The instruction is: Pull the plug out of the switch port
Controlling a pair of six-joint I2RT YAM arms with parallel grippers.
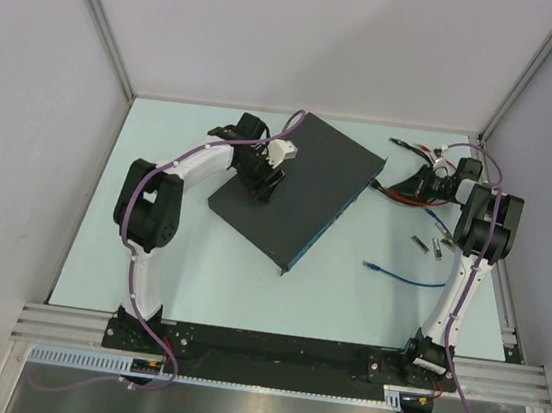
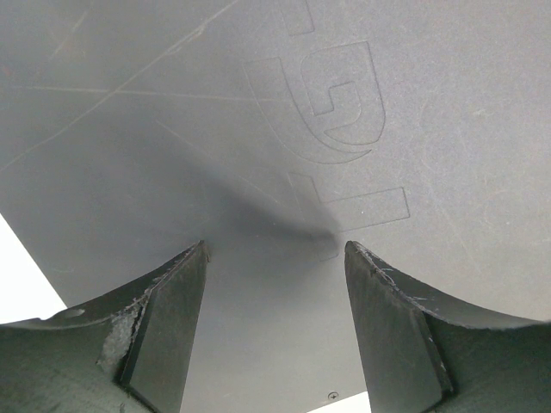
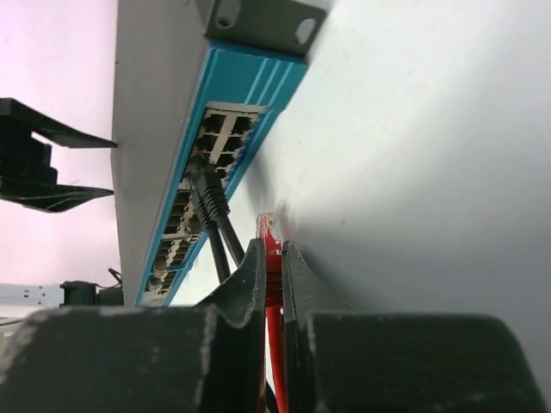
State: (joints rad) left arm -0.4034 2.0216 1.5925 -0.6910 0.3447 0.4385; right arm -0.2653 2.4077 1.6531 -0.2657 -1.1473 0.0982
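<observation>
The robot's right gripper will drop the red cable's plug onto the table (image 1: 390, 284) in front of the blue cable's plug.
The switch (image 1: 314, 186) lies at an angle mid-table, its blue port edge (image 3: 237, 95) facing front right. My left gripper (image 1: 264, 180) is open with its fingertips (image 2: 185, 284) on or just over the switch's flat top (image 2: 387, 103), holding nothing. My right gripper (image 1: 426, 185) is just off the switch's right corner, shut on a red cable. The cable's clear plug (image 3: 269, 225) sticks out past my right gripper (image 3: 270, 248) and is free of the ports. Two black cables (image 3: 207, 202) are plugged into the blue face.
Red and black cables (image 1: 404, 147) lie tangled at the back right. A loose blue cable (image 1: 403, 277) and some small connectors (image 1: 432, 246) lie on the table to the right. Walls close in on three sides.
</observation>
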